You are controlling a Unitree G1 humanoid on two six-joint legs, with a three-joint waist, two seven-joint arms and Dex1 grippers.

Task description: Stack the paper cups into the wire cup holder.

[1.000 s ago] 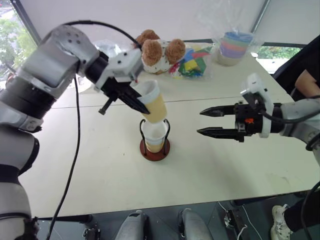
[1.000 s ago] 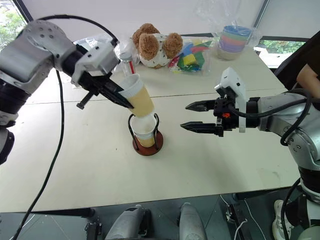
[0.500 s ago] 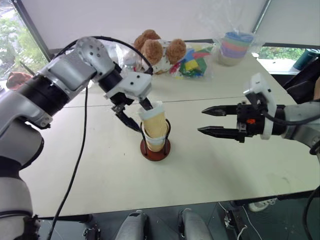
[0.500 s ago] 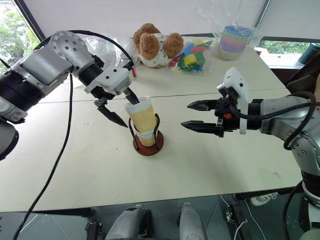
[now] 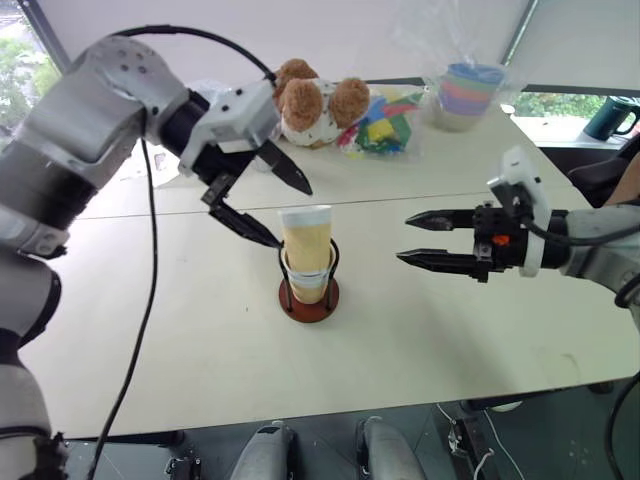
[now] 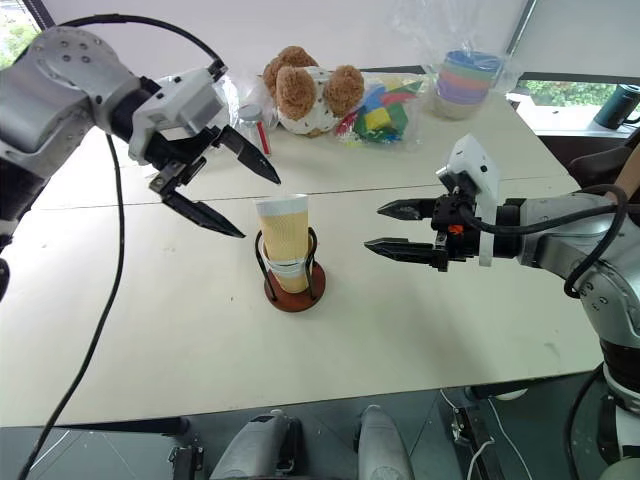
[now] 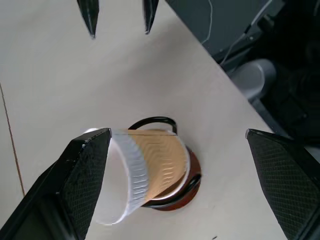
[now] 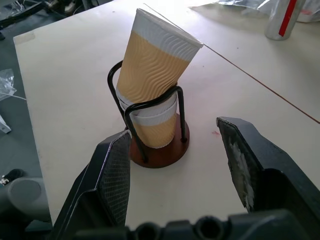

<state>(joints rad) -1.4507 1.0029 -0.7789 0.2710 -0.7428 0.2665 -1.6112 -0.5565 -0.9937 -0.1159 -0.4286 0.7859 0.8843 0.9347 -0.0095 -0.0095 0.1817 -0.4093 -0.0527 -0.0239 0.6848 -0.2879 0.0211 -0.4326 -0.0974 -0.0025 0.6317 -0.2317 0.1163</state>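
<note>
My left gripper needs to close at its rim [image 5: 288, 214], as the top cup leans and sits high above the wire loops, and straighten the cup until it settles in.
The wire cup holder [image 5: 309, 300], a dark red disc with black wire loops, stands mid-table. The yellow-tan paper cups [image 5: 306, 240] sit nested in it. The top cup [image 8: 155, 70] rises above the loops and leans a little. My left gripper [image 5: 294, 217] hangs open just left of the top cup's rim, its fingers clear of the cup. In the left wrist view the stack [image 7: 155, 165] lies between the wide-spread fingers. My right gripper [image 5: 404, 240] hovers open to the right of the holder, level with the cups, holding nothing.
At the back of the table are a plush bear [image 5: 315, 100], a bag of coloured blocks [image 5: 385, 125] and wrapped pastel bowls [image 5: 468, 90]. A can with a red stripe [image 8: 282, 20] stands behind the holder. A person's arm [image 5: 628, 185] shows at the right edge.
My left gripper lowered the top cup into the stack, opened and let it go, then drew back up and to the left. The right gripper stayed where it was.
</note>
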